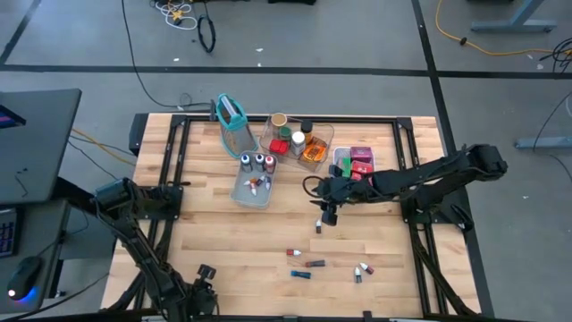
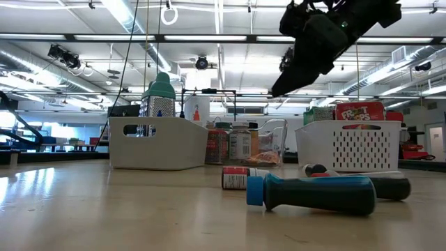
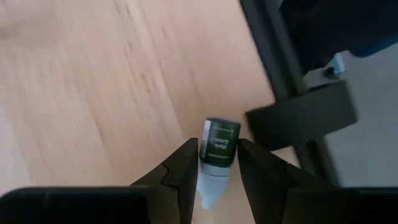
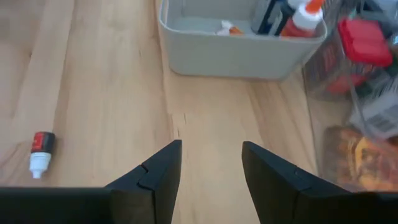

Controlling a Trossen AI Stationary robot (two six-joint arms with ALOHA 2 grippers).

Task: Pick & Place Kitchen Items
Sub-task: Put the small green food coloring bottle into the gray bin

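Observation:
My left gripper is going to set the dark green vial down in the grey tray just before the upright bottles (image 1: 260,178).
My left gripper (image 1: 206,272) is at the table's near edge, left of centre, shut on a small vial (image 3: 219,143) with a dark green label and a white end. My right gripper (image 1: 328,215) hangs open above the table's middle with nothing between its fingers (image 4: 211,146). In the low view it shows high up (image 2: 306,56). A red-banded vial (image 4: 42,149) lies on its side on the wood ahead of it. Several more vials (image 1: 315,264) lie on the table nearer the front, among them a blue-capped one (image 2: 313,194). My left gripper pinches the vial between its two fingers, which lie on its two sides near the white end (image 3: 208,190). The green-labelled end (image 3: 221,134) sticks out past the fingertips. The fingers slant steeply down and lie along the vial. Whether the vial touches the wood, I cannot tell.
A grey tray (image 1: 253,188) with upright bottles stands at the far middle, with a clear tray (image 1: 304,141) of jars and a white basket (image 1: 357,161) of packets to its right. A teal-rimmed grater (image 1: 232,121) stands at the far left. The black frame (image 3: 298,118) edges the table beside my left gripper.

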